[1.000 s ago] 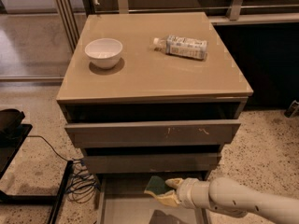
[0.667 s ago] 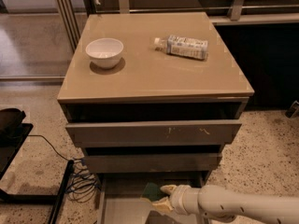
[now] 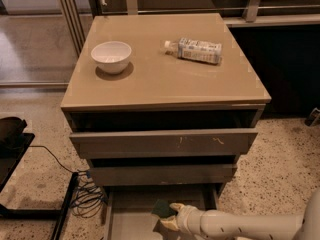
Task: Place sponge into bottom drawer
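My gripper will let go of the sponge on the grey inside of the bottom drawer (image 3: 167, 222), halfway between its sides.
The bottom drawer (image 3: 131, 219) is pulled out at the foot of the cabinet, its flat grey floor showing. The sponge (image 3: 163, 208), dark green on top, is low inside it, held between my yellowish finger pads. My gripper (image 3: 167, 215) reaches in from the lower right on a white arm and is shut on the sponge, over the middle of the drawer floor.
A white bowl (image 3: 111, 56) and a lying plastic bottle (image 3: 196, 49) sit on the cabinet top. The top drawer (image 3: 165, 143) and middle drawer (image 3: 162, 174) are shut above the gripper. Cables (image 3: 85, 196) and a black stand (image 3: 20, 184) lie on the floor at left.
My gripper has moved left and down with the sponge, further over the bottom drawer's floor. Nothing else has moved.
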`<state>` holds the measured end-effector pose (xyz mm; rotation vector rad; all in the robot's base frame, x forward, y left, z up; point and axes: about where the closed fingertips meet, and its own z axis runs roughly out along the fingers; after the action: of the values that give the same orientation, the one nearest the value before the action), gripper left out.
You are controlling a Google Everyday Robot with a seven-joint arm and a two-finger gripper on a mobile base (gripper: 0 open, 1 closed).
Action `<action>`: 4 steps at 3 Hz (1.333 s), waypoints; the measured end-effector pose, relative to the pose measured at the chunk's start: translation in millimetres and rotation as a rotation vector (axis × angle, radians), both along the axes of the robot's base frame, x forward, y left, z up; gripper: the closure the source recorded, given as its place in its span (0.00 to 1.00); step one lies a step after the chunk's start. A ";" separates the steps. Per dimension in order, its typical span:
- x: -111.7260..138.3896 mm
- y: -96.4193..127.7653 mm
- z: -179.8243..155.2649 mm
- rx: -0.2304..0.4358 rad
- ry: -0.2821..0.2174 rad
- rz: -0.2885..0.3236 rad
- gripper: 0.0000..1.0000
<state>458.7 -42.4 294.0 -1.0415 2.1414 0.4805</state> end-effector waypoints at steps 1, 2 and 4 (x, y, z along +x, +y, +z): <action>11.9 -7.8 -34.2 0.001 -0.014 -0.023 1.00; 17.3 -20.6 -67.9 -0.003 0.016 -0.026 1.00; 23.3 -35.9 -111.8 0.015 0.105 0.037 1.00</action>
<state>481.9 -78.3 182.2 -1.0702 2.2103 0.5792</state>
